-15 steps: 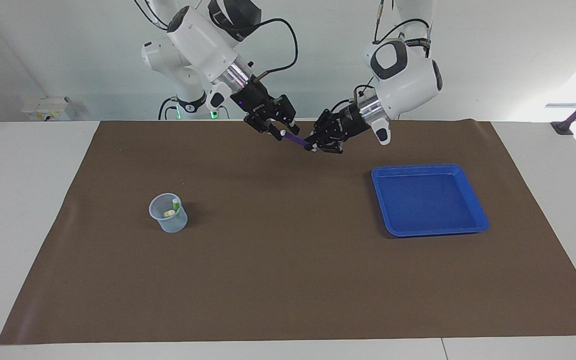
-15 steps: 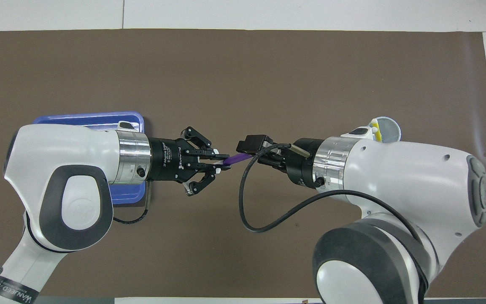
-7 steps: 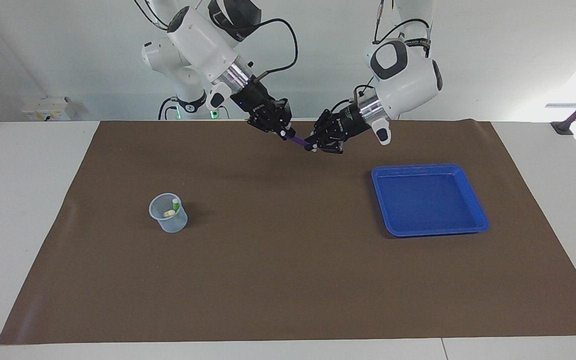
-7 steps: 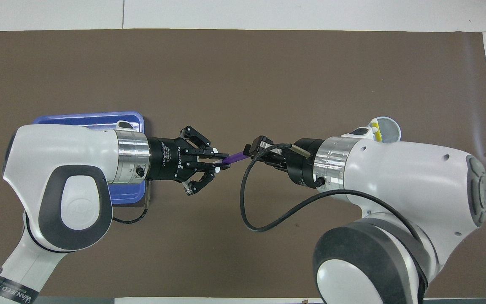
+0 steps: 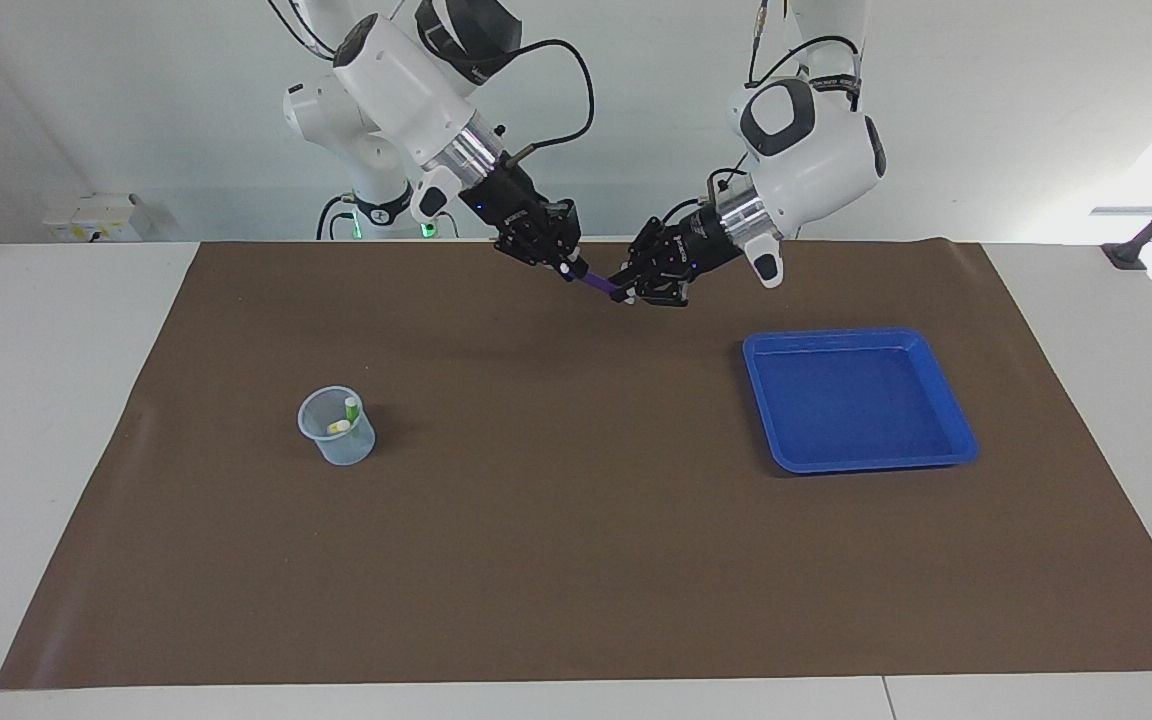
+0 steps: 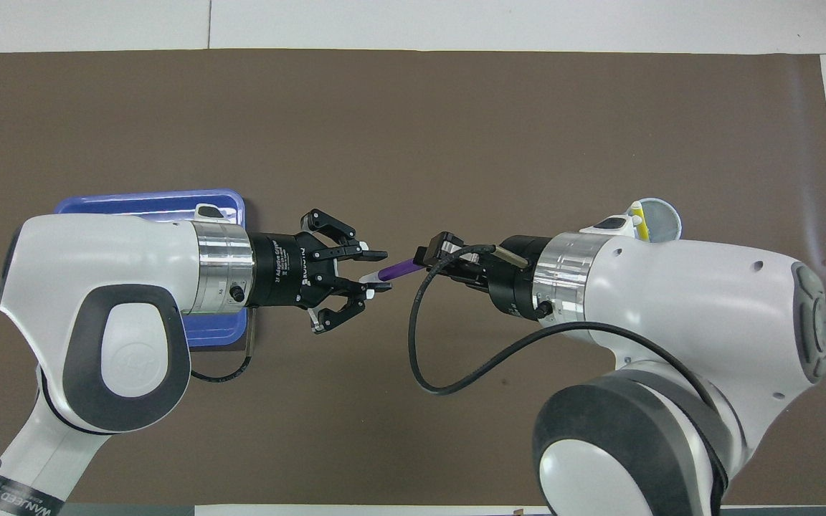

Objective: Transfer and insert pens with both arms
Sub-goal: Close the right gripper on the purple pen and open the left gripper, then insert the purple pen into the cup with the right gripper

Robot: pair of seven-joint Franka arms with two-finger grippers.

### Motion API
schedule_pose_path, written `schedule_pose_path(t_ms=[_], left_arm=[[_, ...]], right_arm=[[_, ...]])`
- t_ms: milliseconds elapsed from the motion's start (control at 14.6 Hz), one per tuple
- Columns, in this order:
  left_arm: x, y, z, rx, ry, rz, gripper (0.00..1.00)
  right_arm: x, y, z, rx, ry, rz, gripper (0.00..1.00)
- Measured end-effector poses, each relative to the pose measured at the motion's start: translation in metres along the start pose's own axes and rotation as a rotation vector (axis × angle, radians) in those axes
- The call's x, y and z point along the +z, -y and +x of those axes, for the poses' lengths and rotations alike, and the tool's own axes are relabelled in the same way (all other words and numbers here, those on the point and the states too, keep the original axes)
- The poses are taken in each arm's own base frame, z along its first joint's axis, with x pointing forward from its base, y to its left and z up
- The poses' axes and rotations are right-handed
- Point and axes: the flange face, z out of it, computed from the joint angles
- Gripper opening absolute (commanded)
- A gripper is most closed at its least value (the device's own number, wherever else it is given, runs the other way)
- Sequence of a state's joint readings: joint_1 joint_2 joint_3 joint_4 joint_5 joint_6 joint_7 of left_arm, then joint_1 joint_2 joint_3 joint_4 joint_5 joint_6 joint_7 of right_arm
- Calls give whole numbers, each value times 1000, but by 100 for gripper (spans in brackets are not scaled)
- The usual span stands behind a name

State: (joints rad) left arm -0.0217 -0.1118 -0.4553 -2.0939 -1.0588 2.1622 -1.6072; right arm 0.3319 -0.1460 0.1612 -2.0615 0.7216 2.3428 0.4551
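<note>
Next, I release the purple pen, which hangs over the mat now, inside the clear cup (image 6: 665, 231), beside the yellow pen, from my right gripper.
The purple pen (image 5: 596, 283) (image 6: 400, 270) hangs in the air between the two grippers, over the middle of the mat. My right gripper (image 5: 570, 267) (image 6: 429, 258) is shut on its purple end. My left gripper (image 5: 633, 291) (image 6: 378, 271) is open, its fingers spread around the pen's pale cap end without gripping it. The green pen (image 5: 350, 405) and the yellow pen (image 5: 339, 427) (image 6: 639, 219) stand in a clear cup (image 5: 336, 428) (image 6: 662, 219) toward the right arm's end of the table.
A blue tray (image 5: 856, 400) (image 6: 148, 204) lies on the brown mat (image 5: 576, 520) toward the left arm's end, partly under the left arm in the overhead view. A black cable (image 6: 427, 358) loops from the right wrist.
The right gripper has closed on the purple pen. The left gripper's fingers have since opened off the pen's cap end, and the left arm has drawn back slightly.
</note>
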Motion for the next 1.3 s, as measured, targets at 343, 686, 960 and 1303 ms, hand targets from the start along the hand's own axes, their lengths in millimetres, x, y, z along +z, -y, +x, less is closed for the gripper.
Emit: schedule_pose_path(t_ms=[343,686,960,1303], left_arm=[[-5,-2,3,81,-45,-13,100],[-16,-10,23,314,-276,7,100],[-56,-29,51,545,-320,105,100],[-105,-55,53,847,-540,271,100]], right_arm=[[-49,-28,37,-298,72,-247,0],[-111,-80,106,-643,10,-510,0],[-121,-110,144,-911,47,-737,0],[-107,-150,179,-941,77,-748,0]])
